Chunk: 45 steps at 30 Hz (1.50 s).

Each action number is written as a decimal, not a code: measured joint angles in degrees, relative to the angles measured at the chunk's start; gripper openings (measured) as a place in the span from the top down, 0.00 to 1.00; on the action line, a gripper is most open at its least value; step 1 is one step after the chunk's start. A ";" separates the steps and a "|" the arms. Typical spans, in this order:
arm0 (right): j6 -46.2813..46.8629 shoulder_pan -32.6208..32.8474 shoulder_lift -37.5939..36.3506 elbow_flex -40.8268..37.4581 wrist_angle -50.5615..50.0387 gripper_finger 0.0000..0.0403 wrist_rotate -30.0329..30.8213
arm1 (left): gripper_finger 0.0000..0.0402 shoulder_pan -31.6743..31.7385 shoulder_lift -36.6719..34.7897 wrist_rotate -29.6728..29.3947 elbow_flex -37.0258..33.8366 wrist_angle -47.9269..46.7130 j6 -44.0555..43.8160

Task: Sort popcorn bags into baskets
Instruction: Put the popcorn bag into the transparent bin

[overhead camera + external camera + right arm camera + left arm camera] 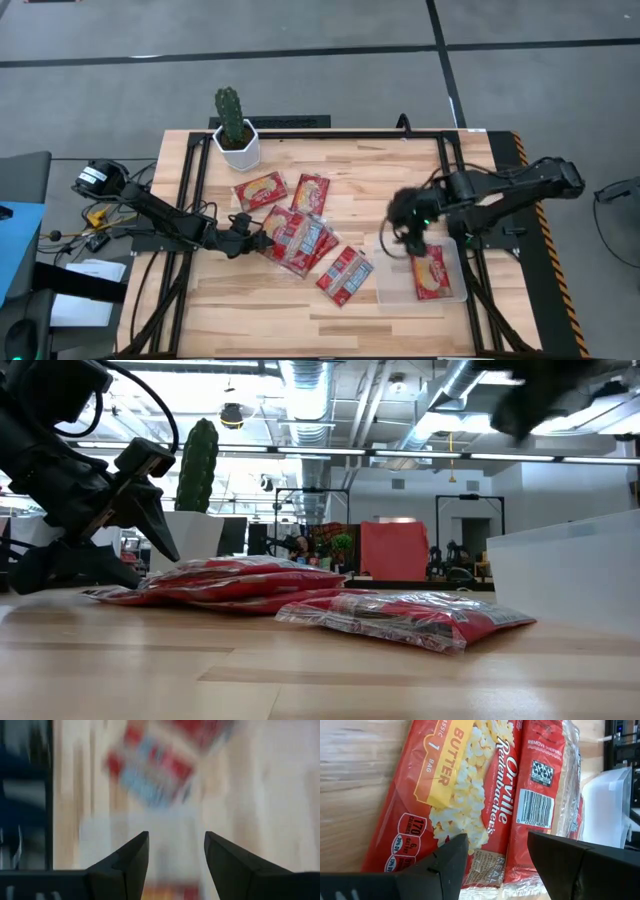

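Note:
The top popcorn bag, white label up, will be gripped by my right gripper at the far end (310,227) on the pile.
Several red popcorn bags lie flat on the wooden table: two apart (260,190) (310,193), an overlapping pile (296,238) and one nearer the tray (345,275) (410,615). One more bag (432,272) lies inside the clear frosted tray (395,290) (570,575). My left gripper (252,240) (495,855) is open at the pile's left end, slanting down over two neighbouring bags (470,795). My right gripper (410,238) (175,850) is open and empty, above the tray's far left corner. Its wrist view is blurred. My left gripper's open fingers (165,540) slant down from the table's left onto the left end of the pile (230,568), one over each of two neighbouring bags. I cannot tell whether the tips touch it. The bags lie flat on the pile.
A white pot with a green cactus (235,135) (200,470) stands at the table's far left corner. Black frame rails run along the left (185,200) and right (460,200) sides. Bare wood shows along the near edge (260,320).

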 joint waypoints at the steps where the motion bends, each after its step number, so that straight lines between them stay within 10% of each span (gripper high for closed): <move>1: -0.08 -1.52 0.19 0.01 2.78 0.47 0.24 | 0.50 0.00 0.00 0.34 0.00 0.02 0.27; 13: -12.26 -8.74 19.57 4.18 18.15 0.41 -0.50 | 0.50 1.50 -2.80 12.54 0.04 3.99 9.37; 24: 21.19 -10.51 35.23 12.00 30.10 0.43 -0.50 | 0.50 7.11 -13.53 0.97 0.04 2.28 11.08; 45: 40.54 -7.39 44.89 12.00 40.06 0.43 1.14 | 0.70 11.87 -0.27 12.33 0.02 7.61 14.98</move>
